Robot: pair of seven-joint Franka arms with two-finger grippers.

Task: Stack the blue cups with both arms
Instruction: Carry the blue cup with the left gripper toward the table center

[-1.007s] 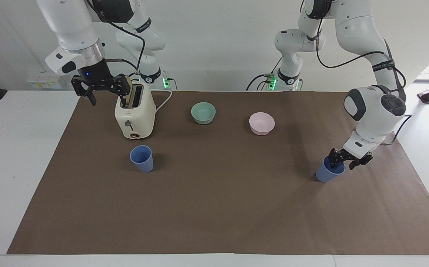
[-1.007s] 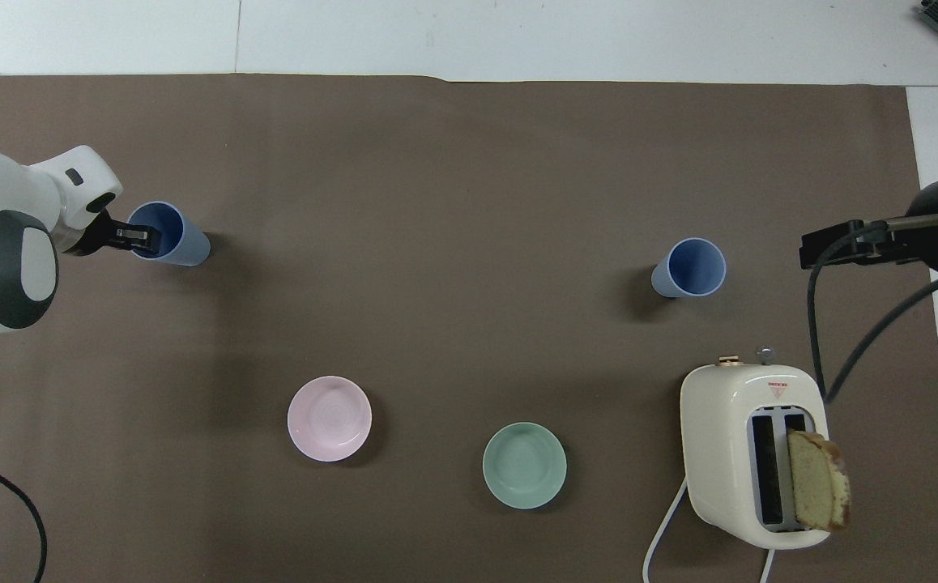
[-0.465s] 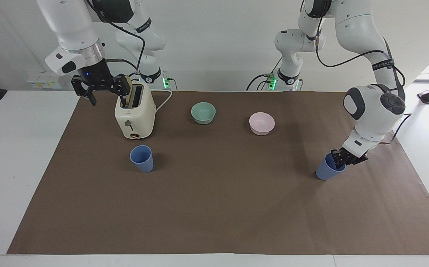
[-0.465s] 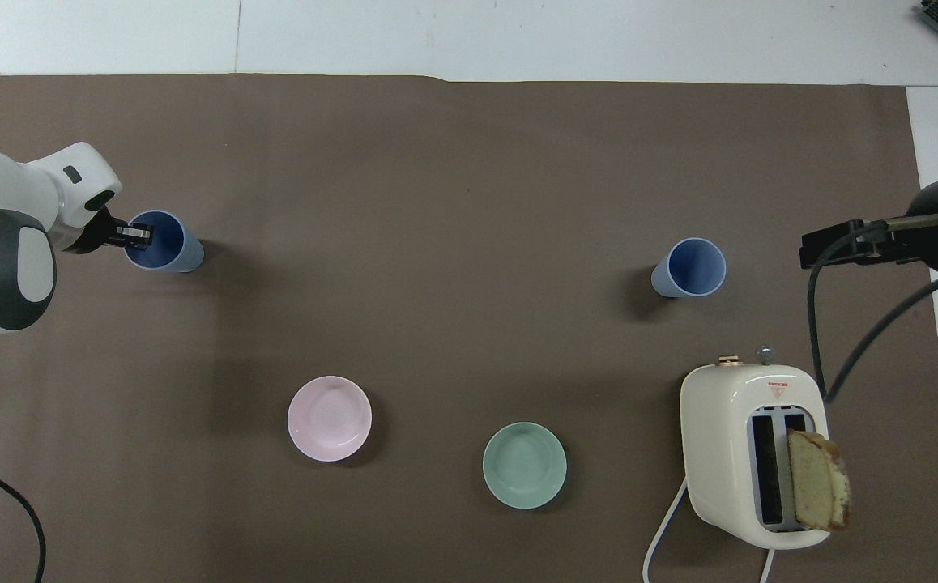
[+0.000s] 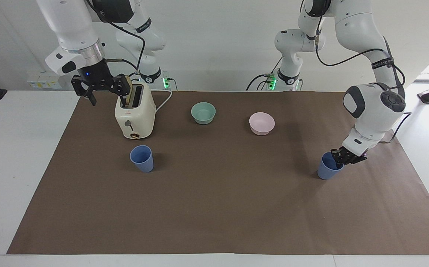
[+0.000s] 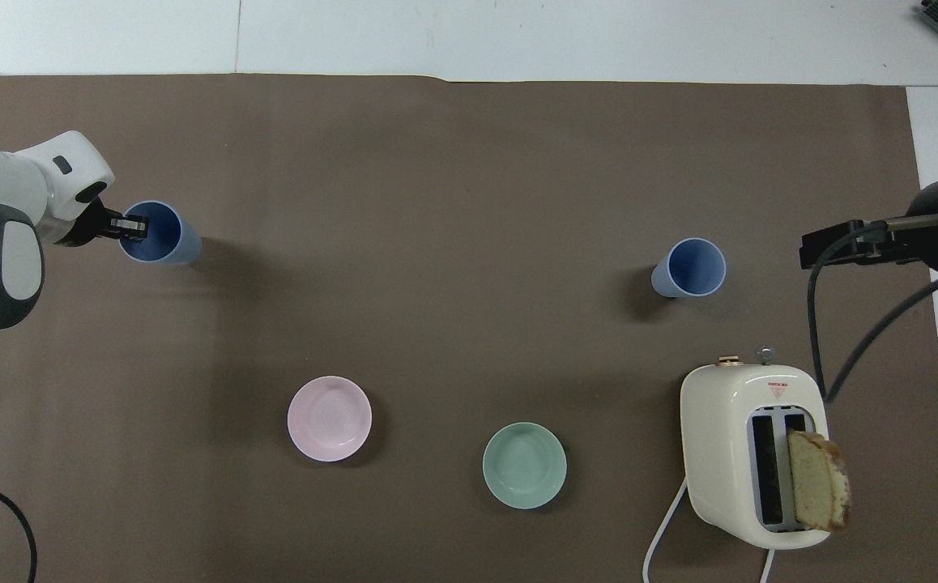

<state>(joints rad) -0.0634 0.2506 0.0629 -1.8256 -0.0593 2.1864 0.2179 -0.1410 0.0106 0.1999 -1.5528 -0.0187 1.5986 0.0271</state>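
Observation:
Next, I close my right gripper on the rim of the blue cup (image 6: 725,269) that stands near the toaster, on the side facing that gripper.
One blue cup (image 5: 142,158) stands upright on the brown mat, farther from the robots than the toaster; it also shows in the overhead view (image 6: 689,267). The other blue cup (image 5: 326,170) is at the left arm's end of the mat, also in the overhead view (image 6: 163,236). My left gripper (image 5: 338,158) is shut on this cup's rim, one finger inside it (image 6: 132,226). My right gripper (image 5: 105,94) is open and empty, up in the air beside the toaster's top; it waits there, partly shown in the overhead view (image 6: 829,243).
A cream toaster (image 5: 135,113) with a bread slice (image 6: 817,482) in one slot stands near the right arm's end. A mint-green bowl (image 5: 203,112) and a pink bowl (image 5: 261,123) sit mid-mat, nearer to the robots than the cups. The brown mat (image 5: 218,207) covers the table.
My left gripper's fingers closed on the cup's rim. The hand drew back and up slightly, bringing the cup with it. The right arm has not moved.

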